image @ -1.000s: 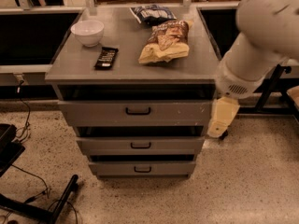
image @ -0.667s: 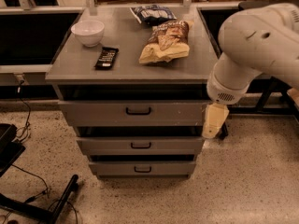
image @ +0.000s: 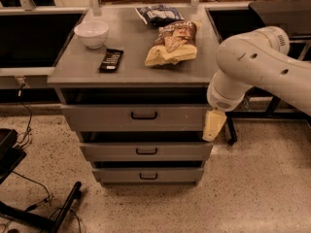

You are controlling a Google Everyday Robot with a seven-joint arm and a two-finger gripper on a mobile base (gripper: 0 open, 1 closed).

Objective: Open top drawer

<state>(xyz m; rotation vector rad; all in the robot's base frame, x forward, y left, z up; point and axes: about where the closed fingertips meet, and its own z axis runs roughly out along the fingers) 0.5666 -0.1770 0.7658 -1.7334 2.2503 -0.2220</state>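
My gripper should close on the top drawer's top edge (image: 185, 106), between the drawer's black handle and the end that is farthest from the white bowl.
The top drawer (image: 102, 117) is the widest grey front of three, just under the cabinet top, with a small black bar handle (image: 144, 115) at its centre. A dark gap shows above its front. My gripper (image: 214, 125), cream-coloured, hangs from the white arm (image: 252, 62) at the drawer's right end, level with its front and well right of the handle. It holds nothing that I can see.
On the cabinet top are a white bowl (image: 92, 33), a black remote (image: 111, 59), a chip bag (image: 171, 43) and a dark bag (image: 159, 13). Two narrower drawers (image: 146, 151) sit below. Cables and a black stand (image: 43, 212) lie on the floor at left.
The arm has swung left and lower, bringing the gripper closer to the right end of the top drawer. The drawers have not moved.
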